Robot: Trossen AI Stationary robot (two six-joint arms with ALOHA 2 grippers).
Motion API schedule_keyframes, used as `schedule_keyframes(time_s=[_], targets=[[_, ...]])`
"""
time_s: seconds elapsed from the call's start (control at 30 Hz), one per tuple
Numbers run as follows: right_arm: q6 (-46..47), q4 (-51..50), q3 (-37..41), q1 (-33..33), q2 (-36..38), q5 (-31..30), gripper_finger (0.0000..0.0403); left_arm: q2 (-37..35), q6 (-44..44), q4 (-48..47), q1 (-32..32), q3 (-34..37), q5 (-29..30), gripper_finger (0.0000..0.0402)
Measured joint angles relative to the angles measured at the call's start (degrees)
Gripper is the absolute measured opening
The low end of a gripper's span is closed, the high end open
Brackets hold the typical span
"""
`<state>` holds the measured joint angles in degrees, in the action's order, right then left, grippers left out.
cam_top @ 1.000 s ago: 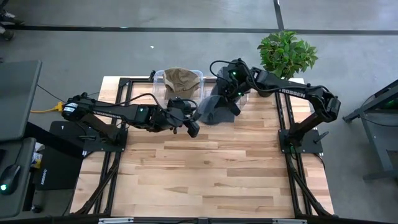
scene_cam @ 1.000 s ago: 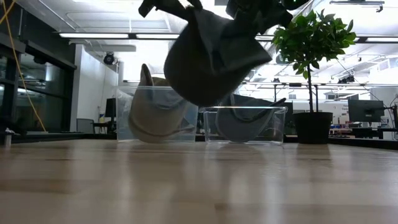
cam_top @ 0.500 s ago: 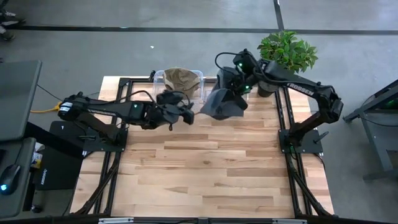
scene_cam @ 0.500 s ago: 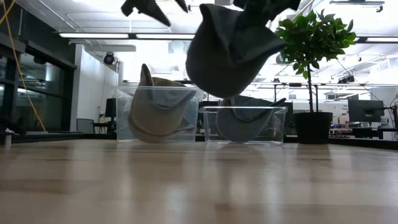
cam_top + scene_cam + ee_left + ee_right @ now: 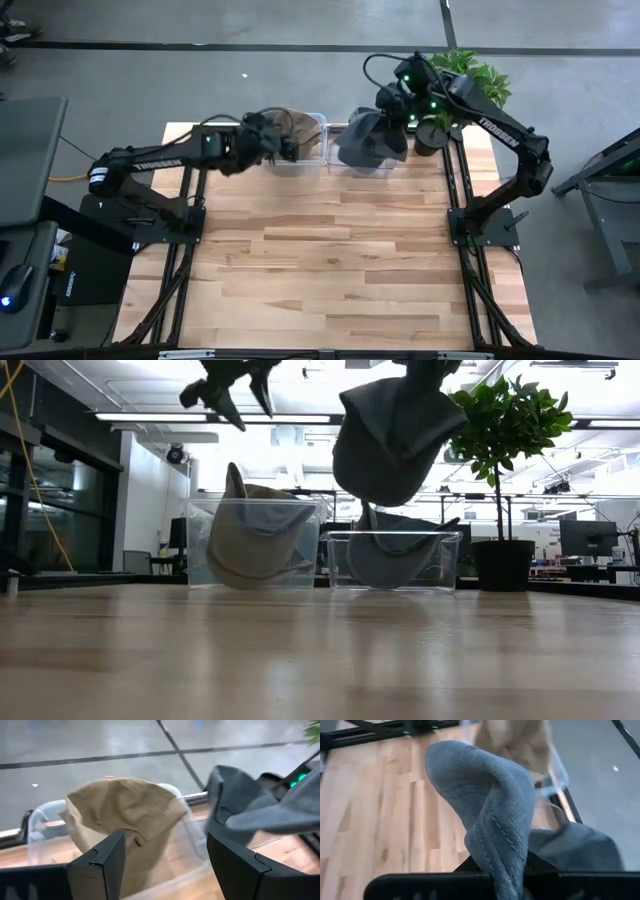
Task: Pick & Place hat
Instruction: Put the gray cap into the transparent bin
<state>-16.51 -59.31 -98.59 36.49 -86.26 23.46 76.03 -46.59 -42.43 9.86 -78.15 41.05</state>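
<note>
The grey hat, now hanging above the table's far edge, will go down inside the clear bin nearer the potted plant (image 5: 367,141) from my right gripper.
A grey hat (image 5: 366,142) hangs from my right gripper (image 5: 397,112) above the far edge of the table, over a clear bin (image 5: 390,560) that has another grey hat (image 5: 385,558) in it. In the low view the held hat (image 5: 388,438) is clear of the bin's rim. My left gripper (image 5: 288,148) is open and empty, high above a second clear bin (image 5: 318,125) that holds a tan hat (image 5: 125,812). In the left wrist view its fingers (image 5: 97,865) frame that tan hat, and the held grey hat (image 5: 260,805) shows to one side. My right gripper is shut on a folded part of the grey hat (image 5: 496,862), pinched between the two fingers. The fingers come from above. The hat is lifted clear and hangs below them, its crown bulging downward (image 5: 375,475).
The two clear bins stand side by side at the table's far edge. A potted plant (image 5: 462,80) stands at the far right corner, close behind my right arm. The bare wooden tabletop (image 5: 330,270) stretches toward the near edge.
My right gripper has carried the grey hat up and toward the far right, from over the table to above the right bin. My left gripper has drawn away from the grey hat, risen and moved toward the far edge, over the tan hat's bin.
</note>
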Motion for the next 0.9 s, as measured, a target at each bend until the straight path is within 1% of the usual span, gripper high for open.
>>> schedule_keyframes(time_s=[0.13,0.33,0.43,0.63,0.73,0.9], targets=[[0.4,-1.4,-1.4,2.9,-2.7,-0.6,0.0000,0.0,6.2,2.4,6.3,0.0,-6.9,0.0237],[1.5,-3.7,-5.4,4.6,-8.4,-0.6,0.0000,0.0,14.7,10.0,14.8,0.0,-16.5,0.0237],[3.0,-5.2,-6.9,4.8,-10.4,-0.2,0.0000,0.0,16.9,10.7,18.6,0.0,-21.4,0.0237],[5.2,-6.0,-7.5,5.1,-10.9,0.3,0.0000,0.0,19.4,10.6,24.9,0.0,-31.9,0.0237],[6.1,-6.2,-7.5,5.4,-11.2,0.0,0.0000,0.1,20.7,11.5,27.1,0.0,-35.6,0.0237],[6.7,-7.8,-7.5,5.5,-13.4,0.0,0.0000,0.1,22.6,13.0,29.5,0.0,-39.0,0.0237]])
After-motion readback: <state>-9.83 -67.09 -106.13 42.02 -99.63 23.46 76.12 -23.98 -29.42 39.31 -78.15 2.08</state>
